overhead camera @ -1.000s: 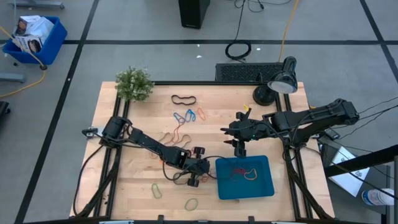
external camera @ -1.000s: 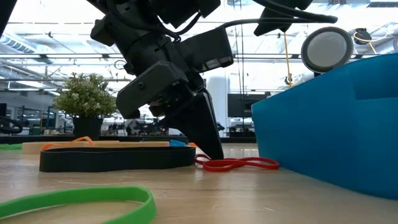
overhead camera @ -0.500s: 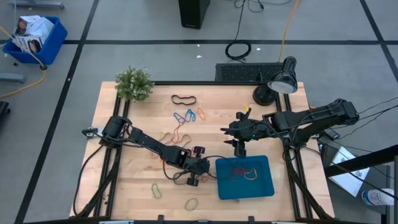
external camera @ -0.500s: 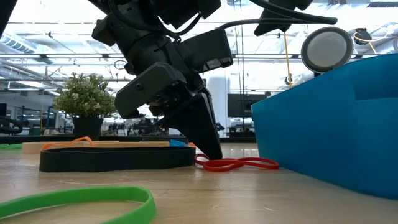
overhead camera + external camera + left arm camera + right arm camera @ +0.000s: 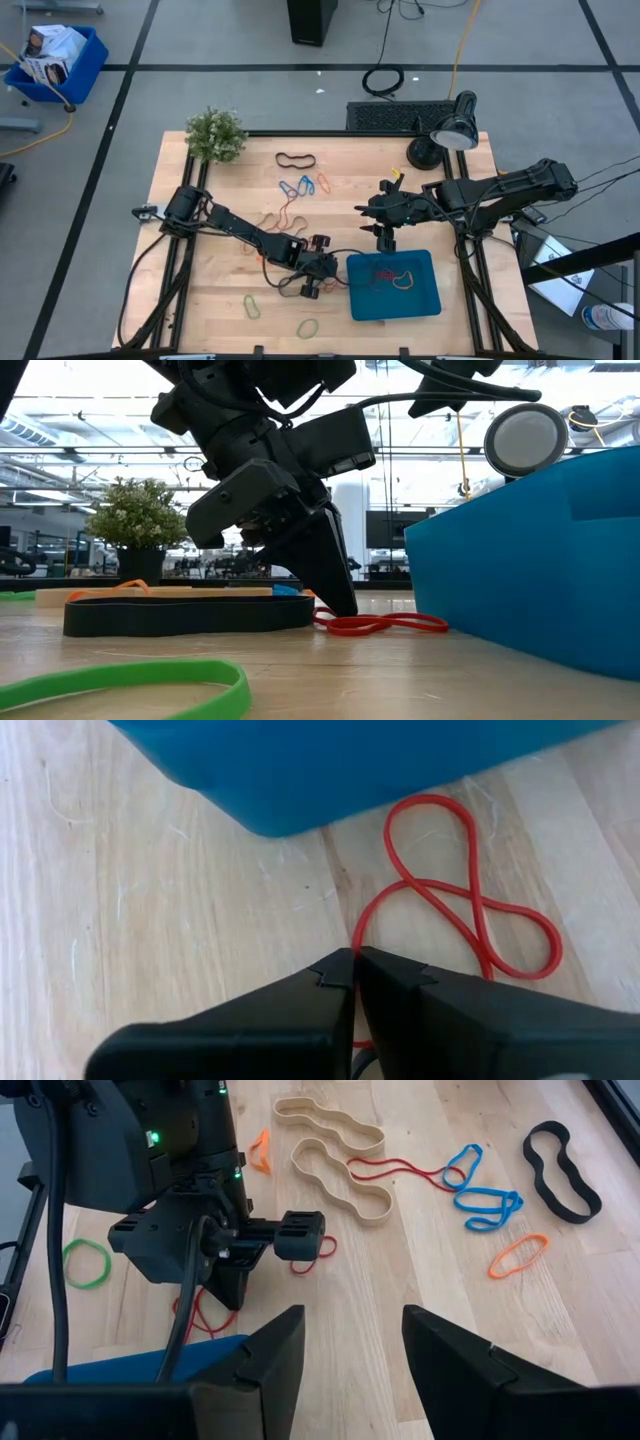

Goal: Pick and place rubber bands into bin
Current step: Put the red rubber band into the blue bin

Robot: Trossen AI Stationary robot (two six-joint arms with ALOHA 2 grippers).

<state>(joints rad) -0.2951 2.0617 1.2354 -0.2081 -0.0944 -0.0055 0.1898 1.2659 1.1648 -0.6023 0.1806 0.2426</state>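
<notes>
The end of the red band lies behind the left gripper's fingers, beside the black band, so the robot should open that gripper, back it away from the bin and pinch nearer that end [image 5: 363, 1044].
My left gripper [image 5: 337, 281] is down at the table beside the teal bin's [image 5: 428, 298] left wall, shut on a red rubber band [image 5: 470, 910] that lies in a figure-eight on the wood. In the low view its dark fingers [image 5: 335, 595] slant down to the band [image 5: 385, 624] in front of the bin [image 5: 530, 560]. A red and a tan band [image 5: 392, 277] lie in the bin. My right gripper [image 5: 350, 1350] hangs open above the table just beyond the bin's far edge, with nothing between its fingers. My left gripper pinches one strand of the red band [image 5: 357, 942] between its two fingertips, at the loop's end away from the bin's corner. The fingers slant down from the table's left side. The rest of the band lies slack on the table.
Loose bands lie about the table: black [image 5: 295, 160], blue [image 5: 292, 187], orange [image 5: 322, 183], tan [image 5: 275, 222] and green [image 5: 252, 306]. A potted plant [image 5: 215, 134] stands at the far left corner, a desk lamp [image 5: 450, 130] at the far right.
</notes>
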